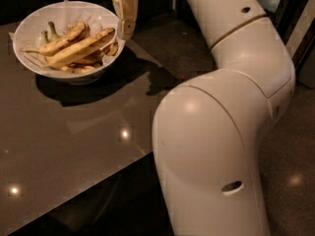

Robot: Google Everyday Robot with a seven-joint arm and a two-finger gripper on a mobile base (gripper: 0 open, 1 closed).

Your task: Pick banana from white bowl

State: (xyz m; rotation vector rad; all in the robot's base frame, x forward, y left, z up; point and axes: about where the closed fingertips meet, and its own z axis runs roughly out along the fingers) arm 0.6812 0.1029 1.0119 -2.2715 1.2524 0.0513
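Note:
The long, thick banana in the white bowl is next, and my gripper should go to it and close on its dark-streaked end (103,35).
The white bowl (29,26) stands at the table's far left, lined with white paper. The banana (78,49) lies across it, long, thick and nearly straight, with its dark-streaked end pointing right toward the rim. A thinner curved banana with a green stem (61,40) lies behind it, and small brownish pieces sit underneath. My gripper (126,33) hangs pointing down over the bowl's right rim, just right of the banana's dark end and apart from it. It holds nothing that I can see.
The bowl sits on a dark glossy table (74,141) whose front edge runs diagonally from lower left to the right. My large white arm (221,117) fills the right side of the view. Dark floor (295,146) lies to the right.

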